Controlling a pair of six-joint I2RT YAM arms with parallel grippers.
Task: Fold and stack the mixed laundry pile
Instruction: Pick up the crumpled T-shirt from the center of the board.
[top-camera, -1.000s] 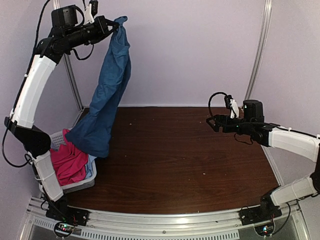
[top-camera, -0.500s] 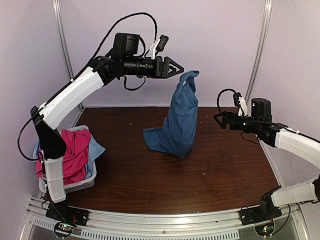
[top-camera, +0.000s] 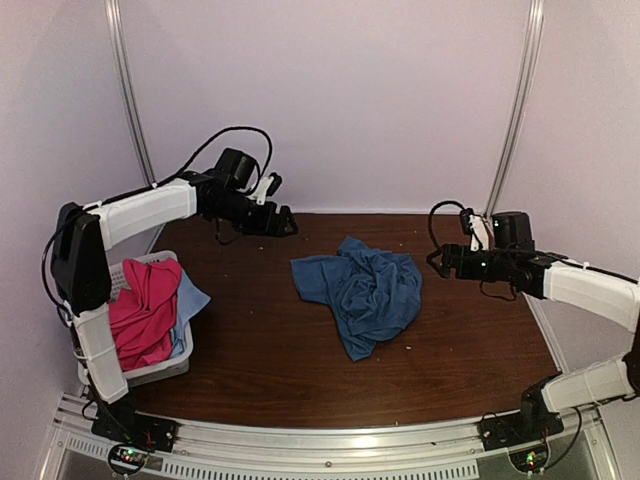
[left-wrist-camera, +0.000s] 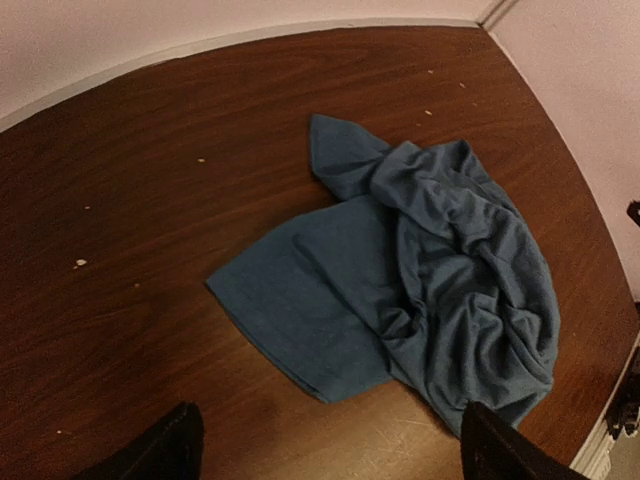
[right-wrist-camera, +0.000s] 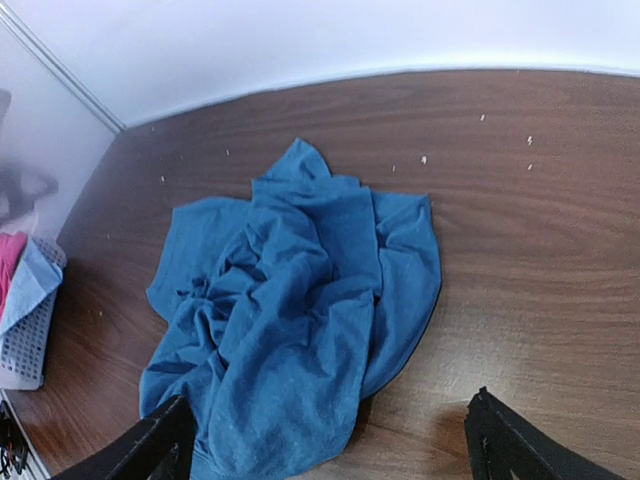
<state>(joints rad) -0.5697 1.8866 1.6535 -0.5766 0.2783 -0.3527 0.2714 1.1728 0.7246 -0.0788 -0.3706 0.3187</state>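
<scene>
The dark blue T-shirt is next for my left gripper to close on, at the middle of its flat outer edge (top-camera: 298, 280) (left-wrist-camera: 265, 341) nearest the white basket.
A dark blue T-shirt (top-camera: 365, 290) lies crumpled in a heap on the brown table's middle, held by nothing. My left gripper (top-camera: 285, 225) hovers open to its back left; in the left wrist view the T-shirt (left-wrist-camera: 430, 270) lies ahead of the gripper (left-wrist-camera: 335, 450). My right gripper (top-camera: 437, 258) stands open just right of the heap, with the T-shirt (right-wrist-camera: 290, 310) spread before it (right-wrist-camera: 325, 450). The magenta-pink shirt (top-camera: 145, 310) and the pale light-blue cloth (top-camera: 188, 300) sit in the white basket (top-camera: 150, 372) at the left.
The basket stands at the table's left edge beside the left arm's base. Pale walls and metal posts (top-camera: 515, 110) close the back and sides. A metal rail (top-camera: 330, 445) runs along the near edge. Small crumbs dot the wood.
The left arm swung the hanging T-shirt from over the basket to the middle and let it go; it dropped into a heap. The left gripper opened, lowered and drew back left.
</scene>
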